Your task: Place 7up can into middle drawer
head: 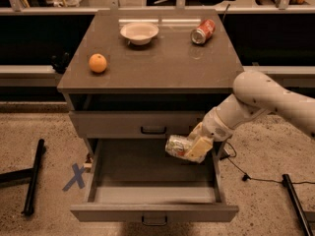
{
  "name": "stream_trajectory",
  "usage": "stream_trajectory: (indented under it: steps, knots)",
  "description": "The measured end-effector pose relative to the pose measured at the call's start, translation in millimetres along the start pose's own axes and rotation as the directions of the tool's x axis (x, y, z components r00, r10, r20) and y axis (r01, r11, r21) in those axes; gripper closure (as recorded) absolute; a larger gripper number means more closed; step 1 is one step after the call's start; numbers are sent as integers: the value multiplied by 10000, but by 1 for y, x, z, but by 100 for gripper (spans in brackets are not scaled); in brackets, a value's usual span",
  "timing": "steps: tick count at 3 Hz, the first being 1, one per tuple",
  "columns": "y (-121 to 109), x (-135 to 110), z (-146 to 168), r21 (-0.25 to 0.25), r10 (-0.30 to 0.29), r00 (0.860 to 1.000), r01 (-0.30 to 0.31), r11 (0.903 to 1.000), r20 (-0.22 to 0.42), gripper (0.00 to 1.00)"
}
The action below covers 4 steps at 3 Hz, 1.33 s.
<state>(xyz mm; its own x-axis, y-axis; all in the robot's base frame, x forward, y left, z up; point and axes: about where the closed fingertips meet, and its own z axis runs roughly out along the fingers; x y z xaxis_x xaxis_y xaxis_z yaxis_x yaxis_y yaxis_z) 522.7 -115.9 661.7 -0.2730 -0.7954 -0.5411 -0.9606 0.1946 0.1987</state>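
Note:
The 7up can will be released on the middle drawer's bottom, just off its centre (175,175) toward the cable. The can now hangs sideways over that drawer.
The middle drawer (152,211) of the grey-brown cabinet is pulled fully open, its tray empty. My gripper (189,148) reaches in from the right and is shut on the 7up can (177,146), which lies sideways in the fingers. The can hangs over the drawer's right rear part, a little above the tray floor and just below the closed drawer above (147,124).
On the cabinet top (157,58) are an orange (98,63), a white bowl (140,32) and a red soda can on its side (203,31). A blue X mark (75,176) and a black stand leg (33,176) are on the floor at left; a cable runs at right.

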Motion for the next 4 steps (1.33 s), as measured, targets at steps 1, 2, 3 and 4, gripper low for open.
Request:
stream_trajectory:
  steps: [1, 2, 3, 4]
  knots:
    - [-8, 11, 33, -340, 306, 9995, -310, 9989, -115, 100]
    - [-15, 20, 61, -555, 546, 9982, -560, 9969, -267, 100]
    - [-21, 36, 94, -485, 1102, 9917, -1135, 9924, -657, 100]
    - [-24, 46, 112, -292, 1564, 9844, -1592, 9868, -802, 100]
